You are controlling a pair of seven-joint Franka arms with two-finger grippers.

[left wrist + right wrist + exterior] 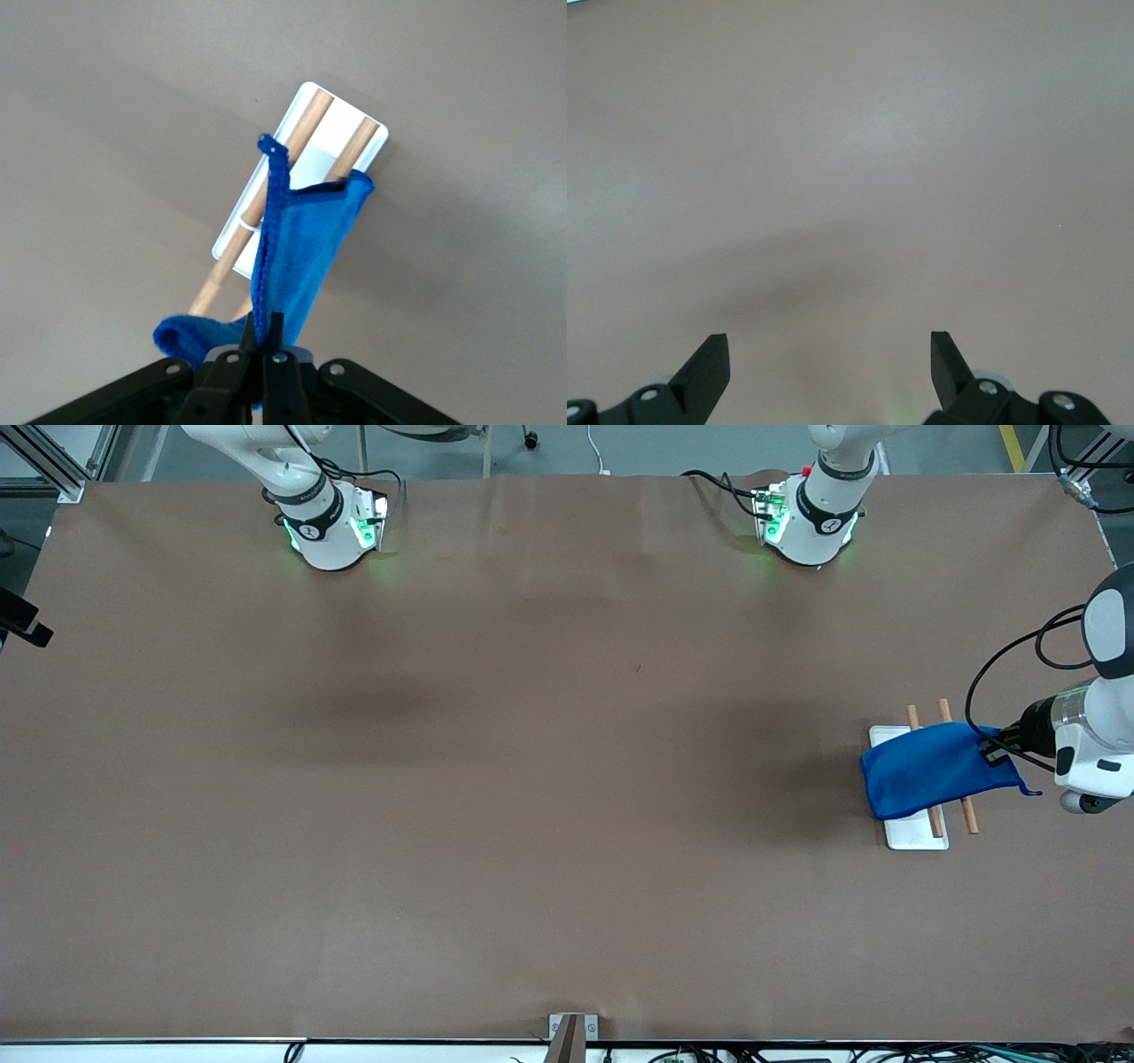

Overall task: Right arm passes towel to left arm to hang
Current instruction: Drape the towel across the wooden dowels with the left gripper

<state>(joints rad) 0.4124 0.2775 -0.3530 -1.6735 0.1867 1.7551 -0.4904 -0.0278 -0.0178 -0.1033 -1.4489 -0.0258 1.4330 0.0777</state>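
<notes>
The left gripper will release the blue towel so that it hangs over the two wooden rods [922,771] [282,199] above the white base.
The bright blue towel [921,779] hangs above the two wooden rods [968,815] of a rack with a white base [917,837], near the left arm's end of the table. My left gripper [992,753] is shut on the towel's edge beside the rods. In the left wrist view my left gripper [264,332] pinches the towel [306,257], whose small loop [270,146] sticks up over the rods [310,119] and the white base [341,142]. My right gripper [830,354] is open and empty over bare table; it waits and is mostly outside the front view.
The brown table [567,779] ends close to the rack, where the left arm's white body [1099,735] hangs. A metal bracket [571,1032] sits at the table's edge nearest the front camera. The black tip of my right gripper shows at the right arm's end.
</notes>
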